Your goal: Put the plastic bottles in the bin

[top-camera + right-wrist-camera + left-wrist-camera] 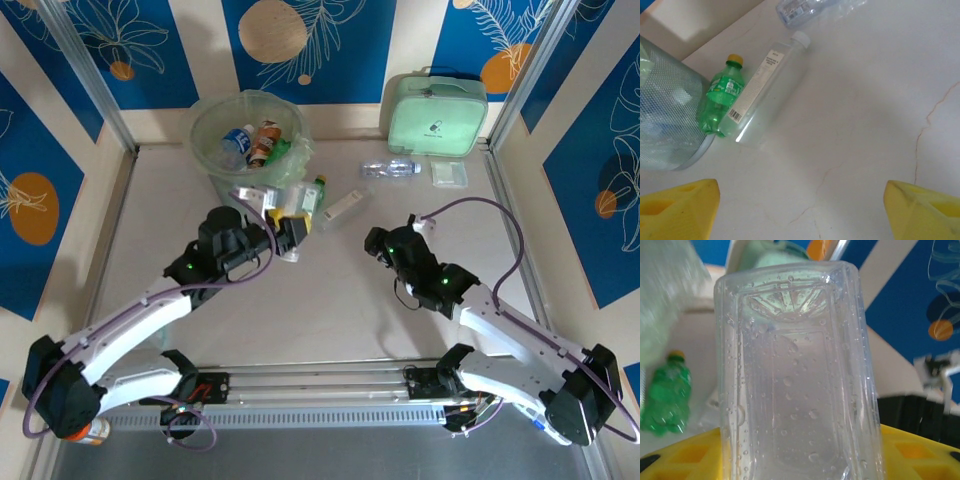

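The robot's left gripper will release the clear square-sided plastic bottle on top of the brown-labelled bottle in the bin (261, 148).
My left gripper (292, 222) (800, 457) is shut on a clear square-sided plastic bottle (795, 380) (268, 197), held just in front of the bin (245, 130), its yellow fingers (685, 460) on either side. The bin holds several bottles. On the table lie a green bottle with a yellow cap (318, 190) (722, 95) (667, 395), a clear flat bottle with a white cap (345, 208) (767, 95) and a crumpled clear bottle (390, 168) (805, 10). Over bare table to their right, my right gripper (378, 240) (800, 210) stands open and holds nothing.
A mint-green zipped case (437, 112) stands at the back right, with a small clear packet (449, 173) in front of it. The bin's meshed wall (665, 120) touches the green bottle. Metal frame posts bound the table's back corners.
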You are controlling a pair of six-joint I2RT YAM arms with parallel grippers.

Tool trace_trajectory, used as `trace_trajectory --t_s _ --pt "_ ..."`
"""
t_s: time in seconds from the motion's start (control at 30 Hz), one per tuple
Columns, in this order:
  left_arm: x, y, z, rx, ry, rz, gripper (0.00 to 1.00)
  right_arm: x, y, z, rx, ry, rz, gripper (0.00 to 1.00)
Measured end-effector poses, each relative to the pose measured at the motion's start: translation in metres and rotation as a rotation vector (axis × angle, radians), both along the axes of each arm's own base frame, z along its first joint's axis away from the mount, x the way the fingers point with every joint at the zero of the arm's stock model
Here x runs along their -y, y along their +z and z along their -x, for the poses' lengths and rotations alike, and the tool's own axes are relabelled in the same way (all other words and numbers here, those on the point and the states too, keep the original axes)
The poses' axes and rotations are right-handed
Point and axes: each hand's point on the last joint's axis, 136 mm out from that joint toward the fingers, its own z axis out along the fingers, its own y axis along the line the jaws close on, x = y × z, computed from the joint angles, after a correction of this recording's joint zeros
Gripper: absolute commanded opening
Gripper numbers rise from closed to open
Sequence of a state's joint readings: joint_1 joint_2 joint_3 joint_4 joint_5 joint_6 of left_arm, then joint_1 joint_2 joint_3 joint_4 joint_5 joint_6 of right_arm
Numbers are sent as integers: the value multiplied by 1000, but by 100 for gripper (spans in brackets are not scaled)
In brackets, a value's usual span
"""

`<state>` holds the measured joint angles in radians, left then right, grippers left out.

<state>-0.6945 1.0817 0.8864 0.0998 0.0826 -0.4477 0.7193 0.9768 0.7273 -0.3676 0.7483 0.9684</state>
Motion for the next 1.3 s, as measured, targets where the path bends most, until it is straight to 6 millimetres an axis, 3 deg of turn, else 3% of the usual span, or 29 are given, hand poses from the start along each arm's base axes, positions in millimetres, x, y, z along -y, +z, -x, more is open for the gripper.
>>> trace_trajectory --t_s 0.13,0.23,0.3,0.37,0.6,0.87,1.1,1.2,1.3 --pt "-14 65 -17 51 100 -14 34 -3 -5 1 8 -15 55 85" --pt "-31 109 -44 60 192 -19 34 -7 -12 -1 -4 -16 84 85" --pt "-49 128 -71 47 274 -35 34 -13 -18 -2 -18 -7 105 85" --pt "-66 134 -97 23 349 -61 35 -21 -22 -3 -31 7 131 85" --pt "-92 94 -161 -116 458 -204 35 -50 -17 -7 -15 49 204 85" --pt "-90 53 -206 -179 473 -313 35 -49 -16 -11 -8 40 260 85" --pt "-91 -8 -230 -280 482 -414 38 -42 -6 -12 18 27 272 85" --pt "-92 -22 -233 -308 482 -433 42 -40 0 -12 31 21 259 85" --pt "-93 -26 -234 -317 483 -438 53 -38 1 -13 32 15 257 85"
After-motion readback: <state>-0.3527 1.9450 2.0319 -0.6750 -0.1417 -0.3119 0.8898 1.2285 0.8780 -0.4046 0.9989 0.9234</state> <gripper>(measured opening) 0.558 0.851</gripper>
